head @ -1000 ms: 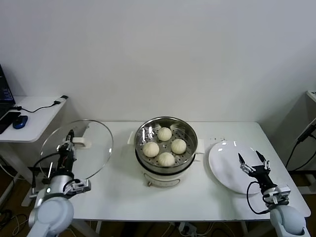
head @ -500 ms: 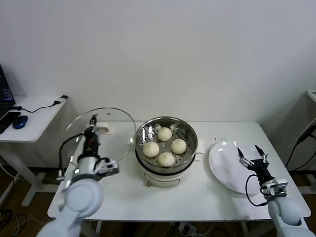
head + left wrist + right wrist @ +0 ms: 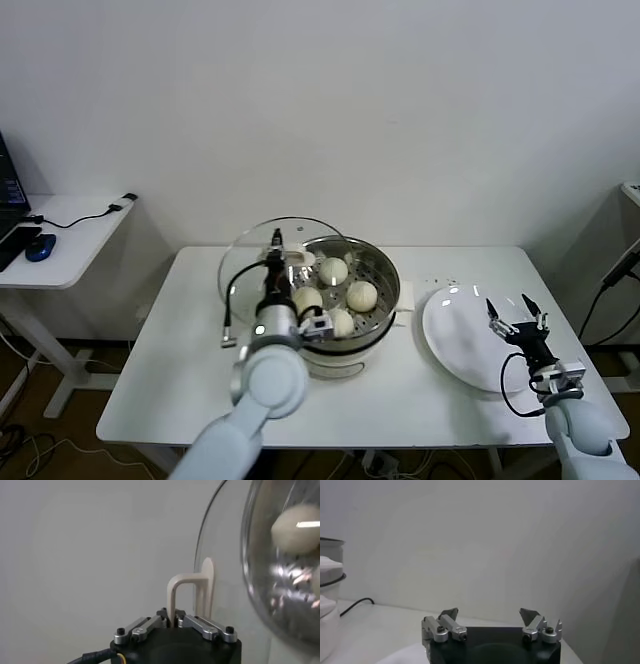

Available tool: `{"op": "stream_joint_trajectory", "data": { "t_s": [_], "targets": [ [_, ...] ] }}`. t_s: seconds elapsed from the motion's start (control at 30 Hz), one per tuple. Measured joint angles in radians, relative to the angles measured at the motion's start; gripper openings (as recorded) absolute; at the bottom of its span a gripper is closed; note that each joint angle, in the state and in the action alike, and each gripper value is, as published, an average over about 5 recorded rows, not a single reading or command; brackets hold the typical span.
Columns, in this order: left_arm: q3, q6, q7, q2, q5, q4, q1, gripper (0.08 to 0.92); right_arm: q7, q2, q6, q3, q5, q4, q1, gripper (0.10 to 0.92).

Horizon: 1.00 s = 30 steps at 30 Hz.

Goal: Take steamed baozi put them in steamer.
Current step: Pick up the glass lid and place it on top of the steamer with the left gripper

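I need to let go of the glass lid with my left gripper, flat on top of the steel steamer point(image 3: 338, 289), so it covers the four baozi.
Four cream-white baozi point(image 3: 361, 295) lie on the perforated tray inside the shiny steel steamer point(image 3: 385, 266) at the table's middle. My left gripper point(image 3: 275, 246) is shut on the white handle point(image 3: 186, 594) of the round glass lid point(image 3: 250, 262), holding the lid tilted just left of the steamer and overlapping its left rim. In the left wrist view, baozi point(image 3: 295, 528) show through the lid glass point(image 3: 280, 580). My right gripper point(image 3: 516, 312) is open and empty over the flat white plate point(image 3: 455, 335) at the right; its jaws point(image 3: 489, 616) stand wide apart.
A side desk point(image 3: 70, 235) with a blue mouse point(image 3: 40, 247) and a cable stands at the far left. The steamer's white base point(image 3: 340, 362) sits near the table's middle. Bare tabletop point(image 3: 170, 360) lies left of the steamer and along the front edge.
My left gripper has carried the glass lid from the table's left edge rightward to the steamer's left rim. My right gripper has barely moved.
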<state>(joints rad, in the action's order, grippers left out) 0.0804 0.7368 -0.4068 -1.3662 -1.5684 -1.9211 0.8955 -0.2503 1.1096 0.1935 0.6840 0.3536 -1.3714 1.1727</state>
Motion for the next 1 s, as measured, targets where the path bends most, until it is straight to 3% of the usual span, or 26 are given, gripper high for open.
{"op": "stream_joint_trajectory", "data": {
  "t_s": [0.4,1.0],
  "targets": [
    [0.065,0.0,0.079,-0.153,-0.024,0.195,-0.048,0.153,-0.002,0.012,0.007,0.016,-0.01,0.016,-0.003,0.823],
    [0.093,-0.001,0.116,-0.205,-0.026,0.321,-0.073,0.153,-0.016,0.025,0.016,0.036,-0.023,0.029,-0.002,0.823]
  ]
}}
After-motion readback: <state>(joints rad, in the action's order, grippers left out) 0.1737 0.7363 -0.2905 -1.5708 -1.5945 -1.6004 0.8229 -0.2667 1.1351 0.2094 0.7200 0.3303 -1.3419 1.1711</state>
